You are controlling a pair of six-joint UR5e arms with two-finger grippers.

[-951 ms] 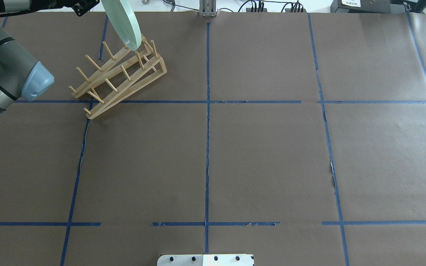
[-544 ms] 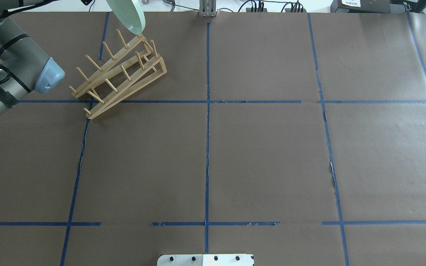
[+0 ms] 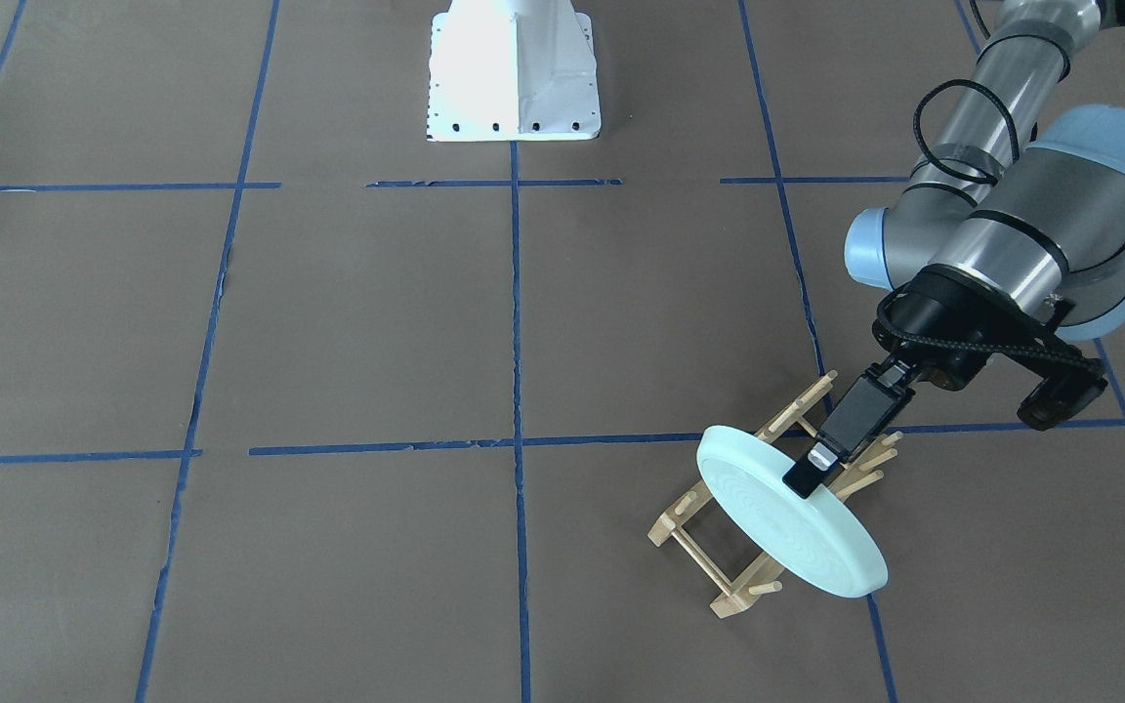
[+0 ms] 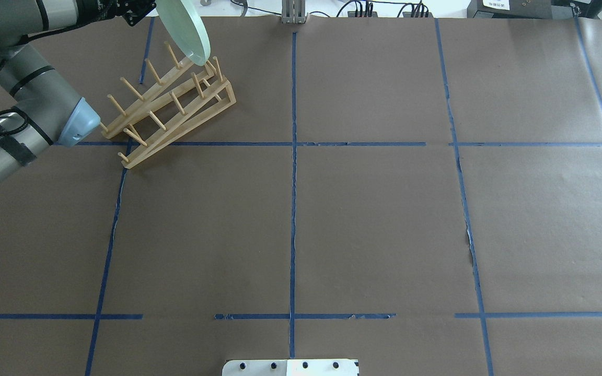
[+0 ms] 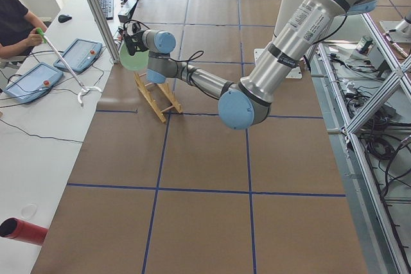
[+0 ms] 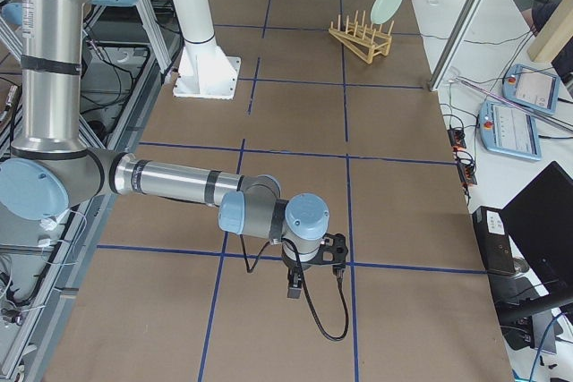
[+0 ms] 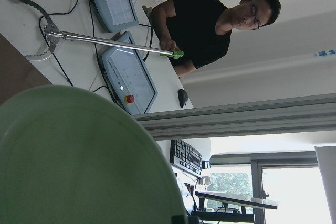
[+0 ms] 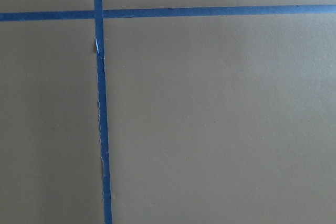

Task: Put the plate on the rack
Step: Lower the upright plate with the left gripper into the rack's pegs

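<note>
Next, my left gripper lets go of the plate on edge in the light-wood rack [image 3: 751, 527], against the pegs farthest from the robot base.
The pale mint-green plate [image 3: 797, 527] is held tilted on edge over the end of the light-wood rack [image 3: 694, 513] farthest from the robot base. My left gripper [image 3: 810, 475] is shut on the plate's upper rim. In the overhead view the plate [image 4: 185, 28] has its lower edge near the far pegs of the rack [image 4: 170, 112]; I cannot tell whether they touch. The plate [image 7: 79, 156] fills the lower left of the left wrist view. My right gripper [image 6: 313, 264] hangs low over the brown paper far from the rack; I cannot tell whether it is open or shut.
The table is covered in brown paper with a blue tape grid. The white robot base [image 3: 512, 78] stands mid-table. Beyond the rack is a white bench with teach pendants [image 5: 77, 62] and an operator [image 7: 210, 24]. A red cylinder [image 5: 22, 230] lies at the bench's near end.
The plate first rose off the rack's far pegs, then came back down and a little to the right. The left arm's elbow swung right, toward the rack.
</note>
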